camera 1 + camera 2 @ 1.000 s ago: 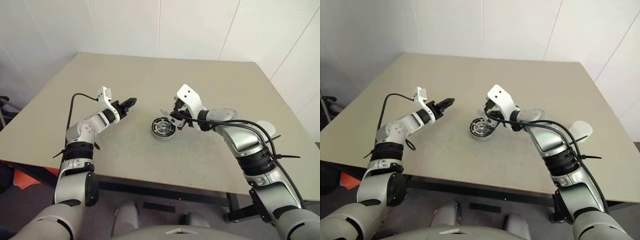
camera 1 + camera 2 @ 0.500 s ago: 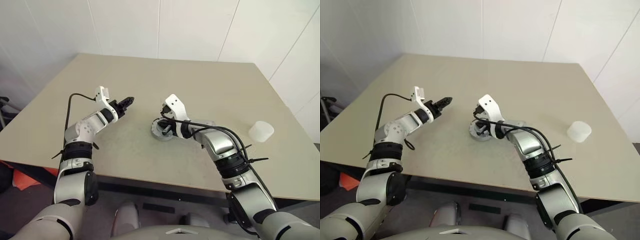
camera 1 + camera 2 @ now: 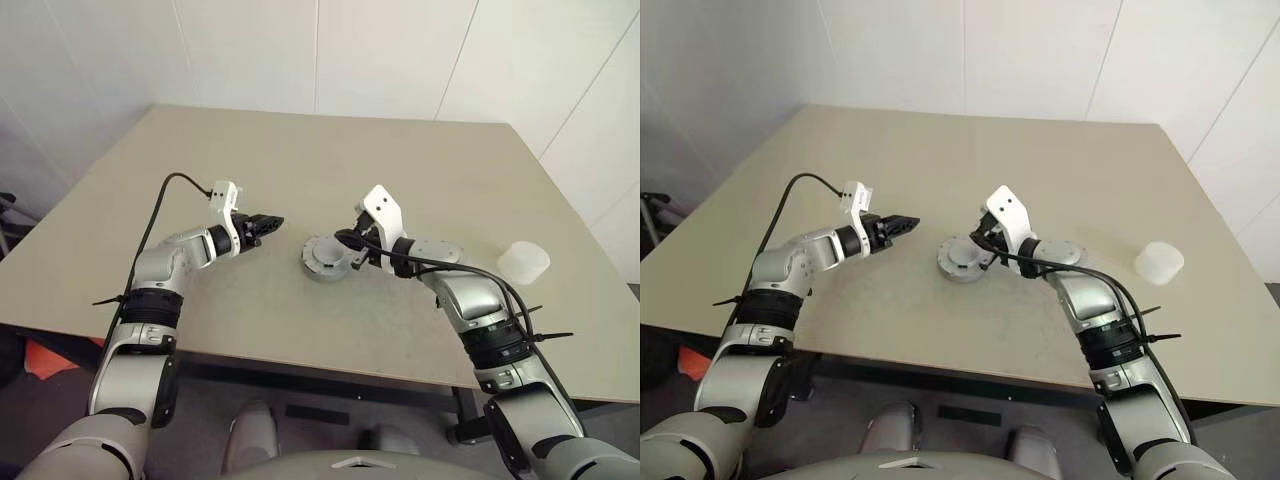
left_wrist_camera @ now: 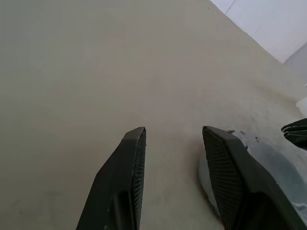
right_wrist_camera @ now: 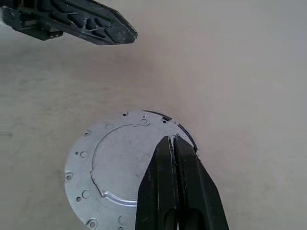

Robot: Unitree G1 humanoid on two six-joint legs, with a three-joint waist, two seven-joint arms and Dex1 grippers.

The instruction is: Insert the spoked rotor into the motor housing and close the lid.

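Observation:
Next, I open my right gripper wide and grab the lid by its raised middle (image 5: 123,164), because a dark gap shows along the lid's rim over the motor housing.
The motor housing (image 3: 318,273) stands mid-table with the grey lid (image 3: 322,254) lying flat on top of it; in the right wrist view the lid (image 5: 115,172) is a silver disc with small holes. The spoked rotor is hidden. My right gripper (image 3: 346,240) is shut with nothing in it, its tips (image 5: 171,139) over the lid's right edge. My left gripper (image 3: 277,219) hovers a short way left of the housing, open and empty (image 4: 172,130), pointing toward it.
A white translucent cylinder (image 3: 523,262) stands near the table's right edge. The beige table (image 3: 400,170) stretches back to a white wall, with bare surface behind and in front of the housing.
The housing showed its spoked rotor a second ago; now the lid covers it. My right gripper came over it, then drew back to the right. My left gripper rolled and edged toward the housing.

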